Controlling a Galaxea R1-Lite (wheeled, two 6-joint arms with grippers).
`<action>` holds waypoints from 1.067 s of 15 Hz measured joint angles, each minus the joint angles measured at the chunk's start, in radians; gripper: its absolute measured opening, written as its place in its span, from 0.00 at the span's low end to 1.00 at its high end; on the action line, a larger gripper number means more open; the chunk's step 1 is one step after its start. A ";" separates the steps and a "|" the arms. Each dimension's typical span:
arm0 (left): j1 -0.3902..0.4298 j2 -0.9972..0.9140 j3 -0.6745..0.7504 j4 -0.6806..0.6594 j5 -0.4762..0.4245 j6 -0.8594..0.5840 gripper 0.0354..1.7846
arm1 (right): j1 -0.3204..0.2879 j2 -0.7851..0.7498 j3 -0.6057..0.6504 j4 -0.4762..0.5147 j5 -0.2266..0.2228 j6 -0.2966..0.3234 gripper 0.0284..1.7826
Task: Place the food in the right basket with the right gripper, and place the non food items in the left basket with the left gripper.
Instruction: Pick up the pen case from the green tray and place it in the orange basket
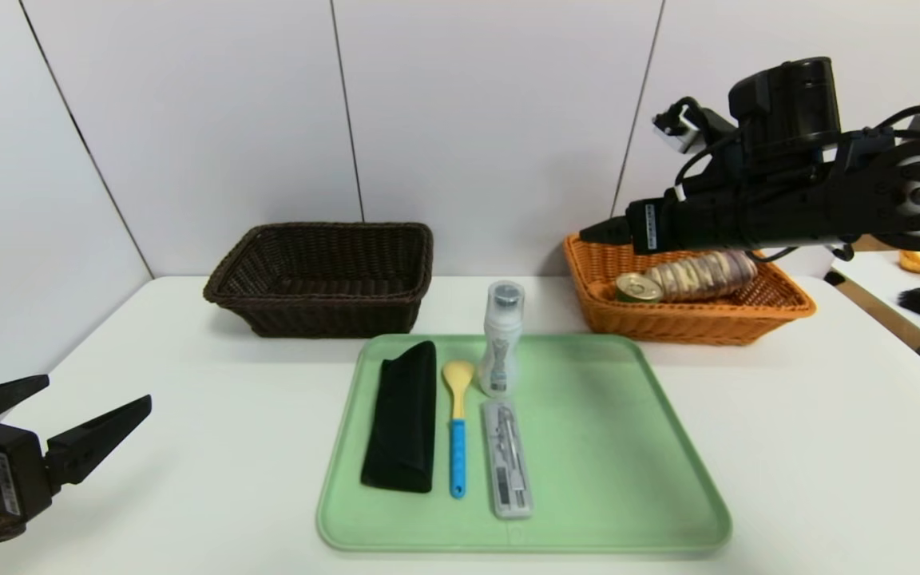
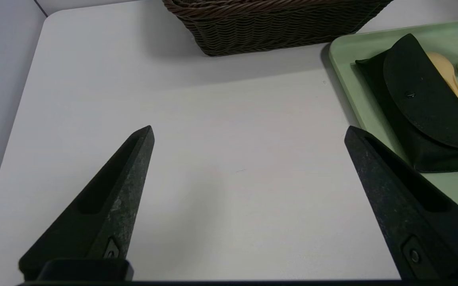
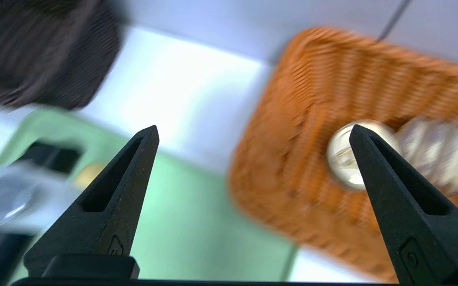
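The clear pen box is beside the spoon's blue handle. My right gripper goes to it next and closes on its long sides near the box's middle (image 1: 506, 452).
A green tray (image 1: 628, 447) holds a black case (image 1: 402, 415), a yellow spoon with a blue handle (image 1: 458, 423), a white bottle (image 1: 501, 339) and a clear pen box (image 1: 506, 459). The orange basket (image 1: 699, 315) at the right holds a tin can (image 1: 637, 287) and a wrapped bread roll (image 1: 703, 275). The dark brown basket (image 1: 324, 275) stands at the left. My right gripper (image 1: 596, 233) is open and empty, high above the orange basket's near-left edge (image 3: 292, 167). My left gripper (image 1: 101, 407) is open and empty over the bare table (image 2: 233, 171), left of the tray.
The table's left edge (image 2: 10, 131) runs beside the left gripper. A second table (image 1: 907, 287) with a black brush and other items stands at the far right. White wall panels close the back.
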 joint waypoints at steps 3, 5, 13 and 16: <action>0.000 0.004 -0.002 0.000 -0.008 0.001 0.94 | 0.094 -0.071 0.000 0.176 -0.025 0.068 0.94; 0.000 0.005 -0.003 0.000 -0.010 0.000 0.94 | 0.153 -0.091 0.001 0.231 -0.053 0.130 0.94; 0.000 0.006 0.000 0.000 -0.011 -0.002 0.94 | 0.343 -0.002 0.003 0.352 -0.149 0.321 0.95; 0.000 0.006 0.003 0.000 -0.011 -0.003 0.94 | 0.399 0.056 0.003 0.353 -0.189 0.324 0.95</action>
